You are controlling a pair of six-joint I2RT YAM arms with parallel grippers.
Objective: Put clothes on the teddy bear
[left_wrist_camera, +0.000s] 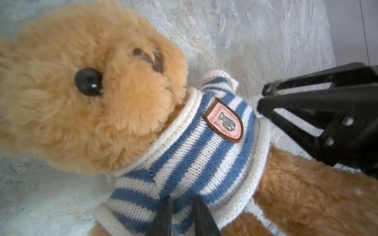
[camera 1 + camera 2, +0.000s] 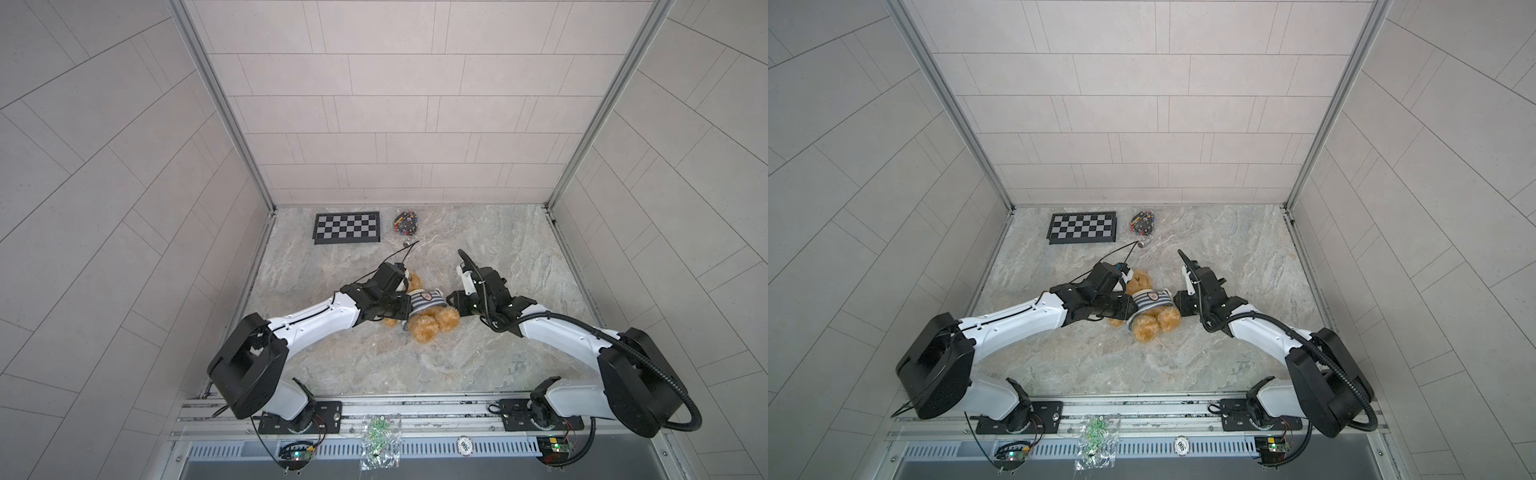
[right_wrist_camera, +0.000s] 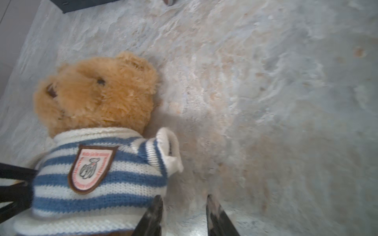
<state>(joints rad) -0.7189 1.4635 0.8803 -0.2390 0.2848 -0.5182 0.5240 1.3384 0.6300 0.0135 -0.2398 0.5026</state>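
My left gripper is pinching the shirt's side far from the empty sleeve, so it should take the shirt (image 1: 200,151) beside the patch while my right gripper reaches for the sleeve.
The teddy bear (image 2: 432,326) lies on its back mid-table, head (image 1: 92,92) toward the far side, in both top views (image 2: 1152,324). A blue-and-white striped shirt (image 1: 194,143) with a chest patch covers its torso. One sleeve (image 3: 167,149) sticks out flat, and no paw shows from it. My left gripper (image 1: 184,201) is shut on a fold of shirt fabric at the bear's side (image 2: 407,302). At the opposite side, my right gripper (image 3: 184,201) stands open over bare table, one finger against the shirt's edge (image 2: 449,301).
A folded chessboard (image 2: 347,227) and a clear bag of small parts (image 2: 405,220) lie at the back of the marble table. A crinkled plastic bag (image 2: 380,440) rests on the front rail. Tiled walls close in the left, right and back.
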